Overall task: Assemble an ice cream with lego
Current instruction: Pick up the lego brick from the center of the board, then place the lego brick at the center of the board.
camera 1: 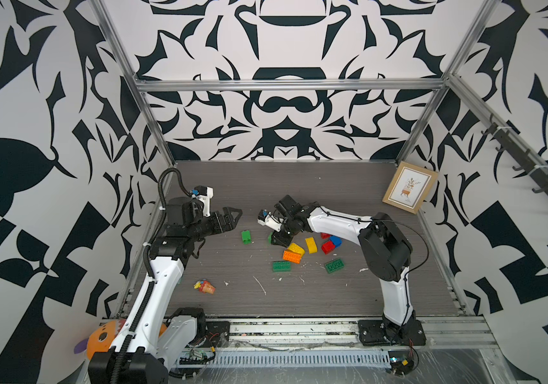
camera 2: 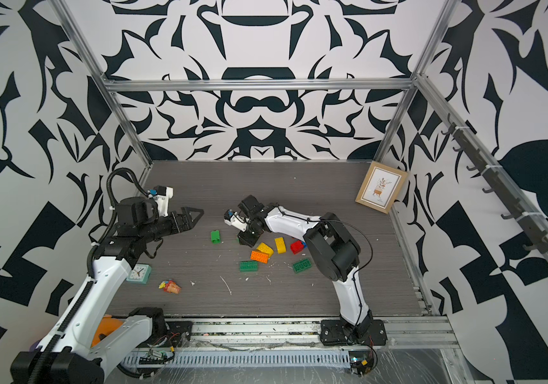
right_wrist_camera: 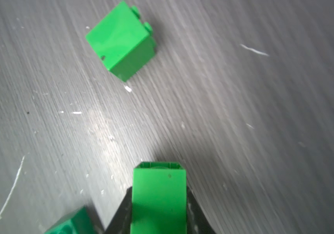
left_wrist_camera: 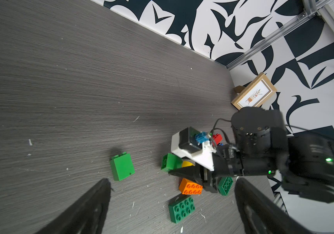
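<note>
My right gripper needs to put the bright green brick down on the table [camera 1: 315,281] in front of the dark green flat bricks.
My right gripper [camera 1: 276,240] [right_wrist_camera: 159,190] is shut on a bright green lego brick [right_wrist_camera: 159,198] [left_wrist_camera: 170,161], low over the table at the left end of the brick pile. A second bright green brick [camera 1: 246,237] [right_wrist_camera: 121,40] lies on its side a short way left of it. Two yellow bricks [camera 1: 296,248] [camera 1: 311,245], an orange one [camera 1: 293,256], two dark green flat ones [camera 1: 281,266] [camera 1: 334,265], and red [camera 1: 327,247] and blue [camera 1: 335,240] bricks lie to the right. My left gripper [camera 1: 232,216] [left_wrist_camera: 172,183] hangs open and empty above the table's left side.
A small multicoloured cone toy [camera 2: 170,286] lies front left, with a mint alarm clock [camera 2: 138,273] beside my left arm. A framed picture [camera 1: 409,190] leans at the back right corner. Patterned walls and metal posts close in the table.
</note>
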You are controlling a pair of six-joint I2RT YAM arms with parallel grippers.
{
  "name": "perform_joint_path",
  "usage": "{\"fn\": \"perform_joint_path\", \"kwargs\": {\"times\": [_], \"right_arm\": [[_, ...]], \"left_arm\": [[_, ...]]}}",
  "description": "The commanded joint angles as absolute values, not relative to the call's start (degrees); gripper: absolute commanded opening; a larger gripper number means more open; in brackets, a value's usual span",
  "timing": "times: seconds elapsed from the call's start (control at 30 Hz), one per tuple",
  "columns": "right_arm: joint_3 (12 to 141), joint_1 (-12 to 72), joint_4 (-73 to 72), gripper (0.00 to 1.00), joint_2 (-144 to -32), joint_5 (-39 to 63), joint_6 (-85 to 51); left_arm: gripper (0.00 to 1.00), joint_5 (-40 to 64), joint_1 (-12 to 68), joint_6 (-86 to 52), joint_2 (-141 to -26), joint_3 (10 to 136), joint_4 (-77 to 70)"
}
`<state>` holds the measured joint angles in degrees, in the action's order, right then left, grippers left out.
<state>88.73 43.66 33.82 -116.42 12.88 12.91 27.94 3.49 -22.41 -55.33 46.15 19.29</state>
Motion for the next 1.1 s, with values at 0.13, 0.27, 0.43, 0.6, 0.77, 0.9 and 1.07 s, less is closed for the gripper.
{"fn": "perform_joint_path", "kwargs": {"times": [0.13,0.27,0.43,0.6,0.77,0.9,1.07], "right_arm": [[101.0,40.5,74.4,0.22,-110.8,7.0,-0.1],[97.2,40.6,78.9,0.18,-105.0,8.7,-6.1],[90.2,41.2,86.6,0.17,-102.1,9.9,-9.6],[84.9,43.7,89.6,0.18,-102.4,11.4,-11.9],[84.0,45.6,86.9,0.18,-105.2,12.1,-13.0],[84.1,46.9,84.8,0.18,-109.3,13.1,-12.6],[84.1,47.5,83.3,0.19,-113.2,13.6,-11.6]], "left_arm": [[0.99,29.1,3.3,-20.6,-53.3,47.2,23.9],[0.99,28.0,3.3,-20.1,-52.2,47.4,25.6],[0.99,28.6,3.3,-20.4,-52.5,47.2,25.8],[0.99,29.0,3.3,-20.0,-53.1,46.8,25.8],[0.99,29.0,3.3,-19.8,-53.7,47.0,25.7],[0.99,28.7,3.3,-19.7,-53.7,46.8,25.7],[0.99,27.3,3.3,-19.5,-52.7,46.4,25.9]]}}
